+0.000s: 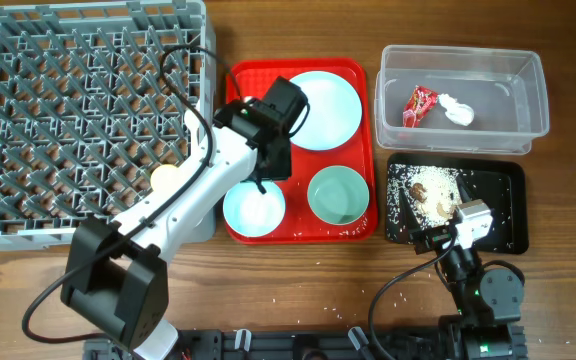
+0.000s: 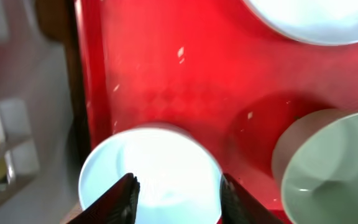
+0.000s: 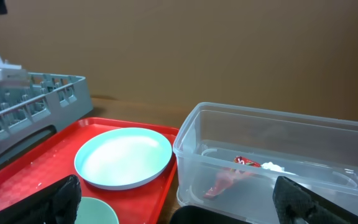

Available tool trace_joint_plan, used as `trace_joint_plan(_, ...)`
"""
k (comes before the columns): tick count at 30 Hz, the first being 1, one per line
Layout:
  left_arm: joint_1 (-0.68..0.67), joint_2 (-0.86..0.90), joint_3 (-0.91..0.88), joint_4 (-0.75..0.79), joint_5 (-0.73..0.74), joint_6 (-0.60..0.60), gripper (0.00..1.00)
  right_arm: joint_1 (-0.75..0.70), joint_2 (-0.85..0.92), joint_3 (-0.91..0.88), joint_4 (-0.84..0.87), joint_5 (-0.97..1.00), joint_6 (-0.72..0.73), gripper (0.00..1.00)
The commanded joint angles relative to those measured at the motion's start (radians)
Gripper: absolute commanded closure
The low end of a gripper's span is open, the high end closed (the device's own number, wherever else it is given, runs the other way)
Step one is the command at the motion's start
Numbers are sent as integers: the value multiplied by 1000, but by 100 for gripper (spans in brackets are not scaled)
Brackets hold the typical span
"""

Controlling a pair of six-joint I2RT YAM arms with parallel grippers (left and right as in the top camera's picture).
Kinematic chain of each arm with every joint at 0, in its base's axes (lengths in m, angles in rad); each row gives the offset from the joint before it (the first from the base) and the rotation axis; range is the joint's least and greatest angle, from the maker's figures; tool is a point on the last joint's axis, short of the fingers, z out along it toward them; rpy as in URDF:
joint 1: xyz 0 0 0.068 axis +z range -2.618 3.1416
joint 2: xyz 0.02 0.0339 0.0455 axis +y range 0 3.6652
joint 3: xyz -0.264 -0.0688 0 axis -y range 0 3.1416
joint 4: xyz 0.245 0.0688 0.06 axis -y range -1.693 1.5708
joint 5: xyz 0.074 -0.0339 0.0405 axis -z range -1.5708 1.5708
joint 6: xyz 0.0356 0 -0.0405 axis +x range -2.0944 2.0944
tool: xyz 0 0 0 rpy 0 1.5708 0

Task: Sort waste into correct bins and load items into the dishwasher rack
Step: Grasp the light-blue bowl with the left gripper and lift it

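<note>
My left fingers span the light-blue bowl's open middle, so next I shift rackward and pinch the rack-side rim (image 1: 227, 208) before lifting the bowl.
My left gripper (image 1: 264, 182) is open above the left pale teal bowl (image 1: 253, 212) on the red tray. In the left wrist view its fingers (image 2: 176, 196) straddle part of that bowl (image 2: 151, 165). The second bowl (image 1: 339, 194) (image 2: 328, 162) and the pale blue plate (image 1: 323, 110) (image 3: 124, 157) are also on the tray. The yellow cup (image 1: 165, 176) sits in the grey dishwasher rack (image 1: 68, 120). The clear tub (image 1: 463, 95) (image 3: 278, 140) holds the red-and-white wrapper (image 1: 418, 105) (image 3: 229, 180) and the tissue wad (image 1: 456, 110). Food scraps (image 1: 433, 190) lie in the black tray (image 1: 503, 215). My right gripper (image 1: 456, 222) (image 3: 179, 208) is open and empty. The fork and spoon are out of view.
The flat red tray (image 1: 243, 80) (image 2: 166, 74) lies between the rack and the bins. White grains are scattered on the table (image 1: 328, 290) in front of the tray. The left arm's cable arches over the rack's right edge (image 1: 183, 60).
</note>
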State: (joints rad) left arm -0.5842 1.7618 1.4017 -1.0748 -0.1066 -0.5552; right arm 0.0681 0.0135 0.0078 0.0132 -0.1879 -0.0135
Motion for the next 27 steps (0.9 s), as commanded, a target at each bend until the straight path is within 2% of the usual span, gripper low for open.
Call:
trace_joint_plan(1, 8, -24, -56, -111, -120, -167, 57, -4, -9, -3, 5, -16, -12, 0)
trace_joint_plan(2, 14, -24, -73, -120, -122, -167, 54, -4, -9, -3, 5, -16, -12, 0)
trace_joint_plan(8, 21, -24, -192, -103, -85, -172, 53, -4, -9, -3, 5, -16, -12, 0)
trace_joint_plan(12, 29, -24, -327, 34, -69, -175, 50, -4, -9, -3, 5, -16, -11, 0)
trace_joint_plan(13, 35, -24, -356, 74, -32, -174, 53, -4, -9, -3, 5, -16, -12, 0)
trace_joint_plan(15, 39, -24, -370, 114, 8, -155, 66, -4, -9, -3, 5, -16, -12, 0)
trace_joint_plan(20, 38, -75, -325, 126, 51, -125, 70, -4, -9, -3, 5, -16, -11, 0)
trace_joint_plan(22, 38, -113, -300, 152, 65, -56, 66, -4, -9, -3, 5, -16, -11, 0)
trace_joint_plan(25, 39, -141, -296, 165, 38, -7, 46, -4, -9, -3, 5, -16, -12, 0)
trace_joint_plan(27, 39, -139, -296, 157, -18, 2, 43, -4, -9, -3, 5, -16, -12, 0)
